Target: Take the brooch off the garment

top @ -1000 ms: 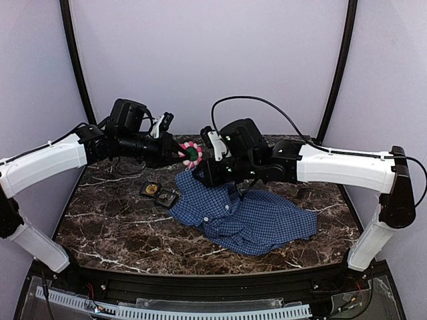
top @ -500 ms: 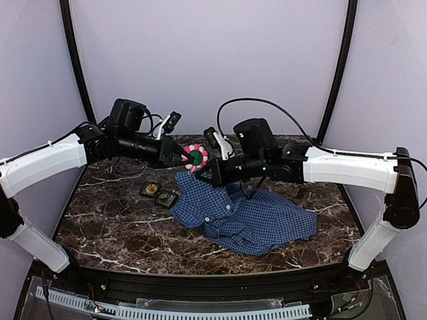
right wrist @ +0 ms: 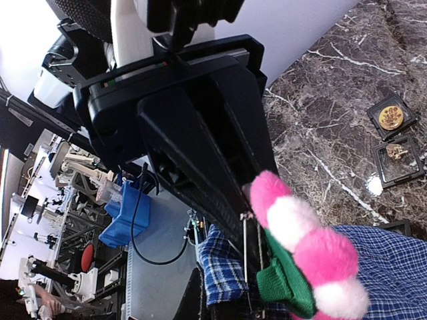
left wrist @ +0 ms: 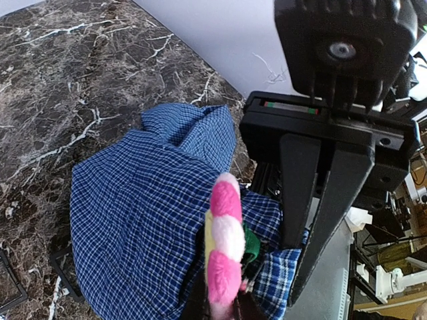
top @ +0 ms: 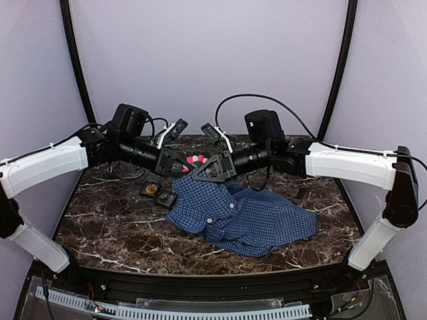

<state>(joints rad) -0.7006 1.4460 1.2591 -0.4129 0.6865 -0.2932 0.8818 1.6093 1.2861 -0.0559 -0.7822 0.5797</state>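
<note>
My right gripper needs to open and take the pin's end [right wrist: 247, 217] by the green centre, as it holds the shirt fold while the pin joins it to the brooch.
The brooch [top: 195, 160], a ring of pink and white pompoms with a green knitted centre, hangs just above the blue checked shirt [top: 243, 213]. My left gripper [top: 179, 163] is shut on the brooch's edge; in the left wrist view the brooch [left wrist: 225, 250] stands edge-on above my fingers [left wrist: 223, 303]. My right gripper [top: 208, 170] faces it from the right, shut on a fold of shirt fabric [right wrist: 230, 280] beside the brooch [right wrist: 307, 257]. A thin metal pin [right wrist: 245, 253] runs between brooch and fabric. The rest of the shirt [left wrist: 133, 213] lies on the marble table.
Two small open black cases, one with a gold piece, lie left of the shirt [top: 159, 193] and show in the right wrist view [right wrist: 390, 117]. The dark marble table [top: 100, 227] ends at a black rail in front. Curved black poles stand behind.
Both grippers have come lower and closer together over the shirt's collar end. The brooch has dropped with them and turned edge-on. The lifted fabric has sunk toward the table.
</note>
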